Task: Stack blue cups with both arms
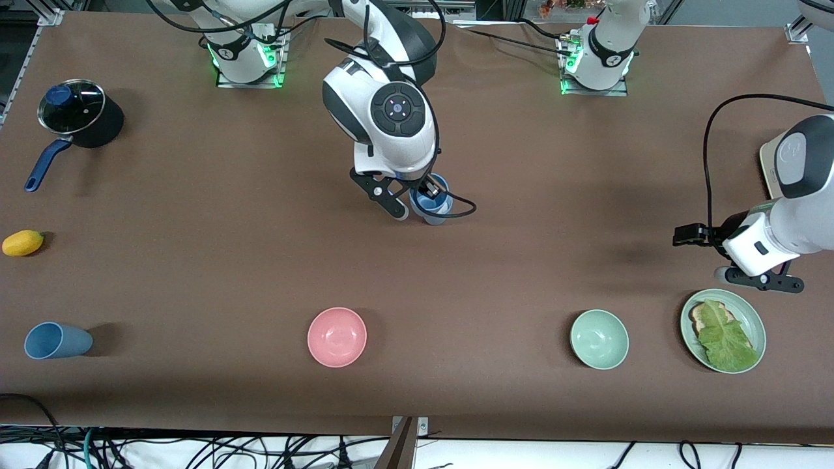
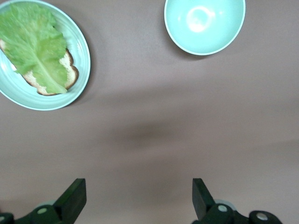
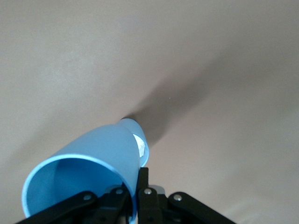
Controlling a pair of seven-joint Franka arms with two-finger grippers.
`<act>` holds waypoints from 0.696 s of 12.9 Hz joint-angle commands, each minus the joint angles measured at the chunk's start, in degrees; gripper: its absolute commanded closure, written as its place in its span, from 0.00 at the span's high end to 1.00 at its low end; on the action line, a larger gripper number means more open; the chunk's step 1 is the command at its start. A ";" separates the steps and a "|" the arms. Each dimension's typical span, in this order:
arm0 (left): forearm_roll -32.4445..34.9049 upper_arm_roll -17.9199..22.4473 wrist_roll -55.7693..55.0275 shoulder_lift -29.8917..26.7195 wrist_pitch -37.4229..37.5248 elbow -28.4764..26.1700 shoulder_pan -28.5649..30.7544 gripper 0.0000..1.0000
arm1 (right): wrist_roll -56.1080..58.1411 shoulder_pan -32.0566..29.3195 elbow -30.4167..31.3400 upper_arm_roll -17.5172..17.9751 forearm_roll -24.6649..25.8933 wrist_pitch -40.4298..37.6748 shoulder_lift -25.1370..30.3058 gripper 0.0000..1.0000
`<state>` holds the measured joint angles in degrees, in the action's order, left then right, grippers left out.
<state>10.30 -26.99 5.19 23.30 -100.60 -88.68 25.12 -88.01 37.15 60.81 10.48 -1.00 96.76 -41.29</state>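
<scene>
Next, my right gripper releases its blue cup, now tilted in the table's middle, inside the upright blue cup (image 1: 436, 202) (image 3: 139, 144) that stands just below it.
Two blue cups (image 1: 431, 207) are in the middle of the table, one gripped by its rim in my right gripper (image 1: 416, 203), just over the other. In the right wrist view the cup (image 3: 93, 158) tilts, with one finger inside its wall and one outside, and the gripper (image 3: 138, 186) is shut on it. A third, duller blue cup (image 1: 55, 340) stands upright near the front camera at the right arm's end. My left gripper (image 1: 759, 280) hangs open and empty over bare table beside the plate; the left wrist view (image 2: 138, 200) shows nothing between its fingers.
A pink bowl (image 1: 337, 337) and a mint-green bowl (image 1: 599, 339) stand near the front edge. A green plate (image 1: 749, 306) holds bread and lettuce. A lidded pot (image 1: 71, 107) with a blue handle and a yellow fruit (image 1: 23, 242) are at the right arm's end.
</scene>
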 commanded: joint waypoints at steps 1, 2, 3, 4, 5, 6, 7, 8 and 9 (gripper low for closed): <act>1.22 7.18 1.22 -5.27 1.11 -0.79 -8.47 1.00 | -2.43 1.70 0.53 0.15 0.73 2.02 -0.72 0.00; 1.04 11.74 1.66 -7.37 0.93 -2.62 -12.85 1.00 | -2.43 1.70 1.14 0.15 0.73 2.64 -0.81 0.00; -0.35 16.22 1.66 -8.87 0.84 -3.69 -16.73 1.00 | -2.95 1.79 2.63 0.15 0.65 3.78 -0.81 0.00; -3.41 18.88 1.75 -10.45 0.76 -5.52 -19.20 1.00 | -4.17 2.31 3.60 0.15 0.73 5.53 -0.81 0.00; -5.01 21.08 1.84 -12.73 0.67 -7.54 -21.14 1.00 | -4.53 2.75 4.04 0.15 0.91 6.42 -0.81 0.00; -5.46 23.89 2.01 -15.19 -0.12 -10.00 -23.94 1.00 | -4.54 2.75 4.22 0.15 1.43 6.42 -0.81 0.00; -6.33 27.31 2.19 -17.56 -1.60 -12.90 -27.37 1.00 | -4.54 2.75 4.66 0.15 1.52 6.34 -0.81 0.00; -8.00 29.61 2.36 -19.50 -2.92 -14.93 -29.14 1.00 | -4.54 2.75 4.92 0.15 1.52 6.25 -0.72 0.00; -9.49 29.80 3.15 -20.22 -2.94 -15.29 -29.07 1.00 | -4.54 2.75 5.01 0.15 1.52 5.99 -0.81 0.00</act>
<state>3.53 0.05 6.08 8.22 -101.10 -98.28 -2.00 -91.46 39.86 64.61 10.49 -0.30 102.60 -43.07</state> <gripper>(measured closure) 0.000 0.952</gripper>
